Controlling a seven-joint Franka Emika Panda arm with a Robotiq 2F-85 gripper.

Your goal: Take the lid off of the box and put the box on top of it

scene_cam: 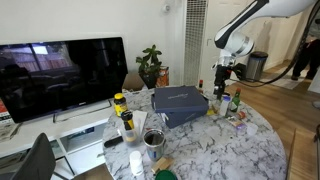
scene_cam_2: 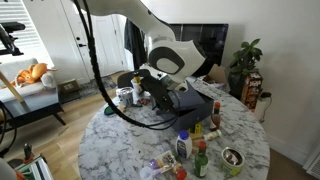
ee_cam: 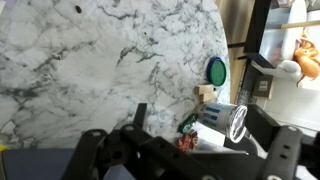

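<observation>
The middle of the lid's edge (scene_cam: 204, 97) facing the small bottles on the slate-blue box will be the next place my gripper goes to and closes on.
The slate-blue box (scene_cam: 188, 117) stands in the middle of the round marble table (scene_cam: 230, 150). The lid (scene_cam: 178, 97) lies askew on top of it. In an exterior view the box (scene_cam_2: 200, 104) is partly hidden behind my arm. My gripper (scene_cam: 221, 90) hangs beside the box, apart from it, over small bottles near the table's edge. It also shows in an exterior view (scene_cam_2: 158, 97). In the wrist view my gripper (ee_cam: 190, 145) has its fingers spread wide with nothing between them. That view shows marble and clutter, and part of the box.
Small bottles (scene_cam: 235, 103) stand under my gripper. Yellow-capped bottles (scene_cam: 122, 112) and a metal cup (scene_cam: 153, 139) stand nearer the TV (scene_cam: 60, 75). More bottles (scene_cam_2: 195, 150) crowd the table's edge. The wrist view shows a can (ee_cam: 225, 120) and a green cap (ee_cam: 216, 71). A person (scene_cam: 305, 55) stands behind.
</observation>
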